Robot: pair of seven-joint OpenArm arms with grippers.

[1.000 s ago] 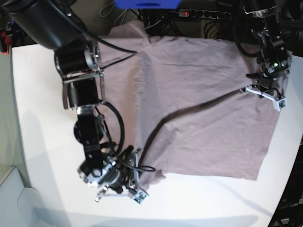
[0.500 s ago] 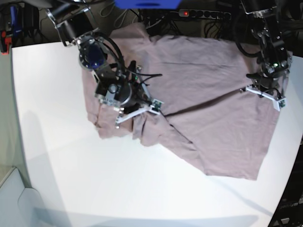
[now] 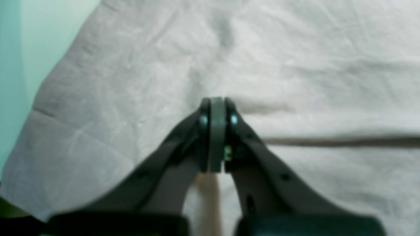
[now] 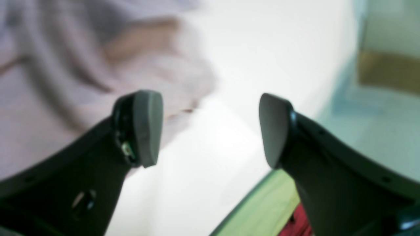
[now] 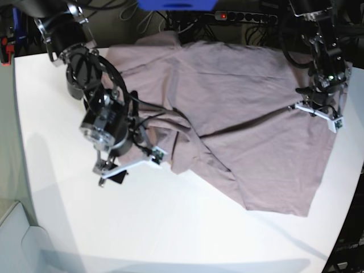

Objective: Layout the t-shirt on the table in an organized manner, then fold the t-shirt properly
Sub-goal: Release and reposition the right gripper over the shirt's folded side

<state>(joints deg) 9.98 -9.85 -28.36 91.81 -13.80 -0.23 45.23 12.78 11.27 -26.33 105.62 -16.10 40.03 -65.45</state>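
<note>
The dusty-pink t-shirt has a bunched part sticking out toward the table's far side, and my right gripper should close there on the loose flap [image 5: 176, 160] [image 4: 145, 23].
The dusty-pink t-shirt [image 5: 244, 114] lies across the back and right of the white table [image 5: 170, 227], with its left part folded over and bunched into loose wrinkles. At the left, my right gripper [image 5: 132, 165] hangs just off the bunched edge, open, with nothing between its fingers. The right wrist view shows those wide-apart pads [image 4: 147, 127], with the t-shirt [image 4: 49, 65] behind the left one and bare table [image 4: 229, 65] in the gap. My left gripper [image 5: 321, 114] is shut, its tip raised above the t-shirt [image 3: 295, 49] near the right edge, where a long crease begins.
A power strip [image 5: 244, 17] and cables lie behind the table's far edge, beside a blue object [image 5: 176, 4]. The table's rounded edge runs down the left side, with a pale box [image 5: 17, 239] below it. The right arm's bulky body [image 5: 91, 85] overhangs the shirt's left part.
My right gripper dragged the shirt's near-left corner toward the back and slightly right, then opened, let go and drew back off the cloth. The left gripper stayed still.
</note>
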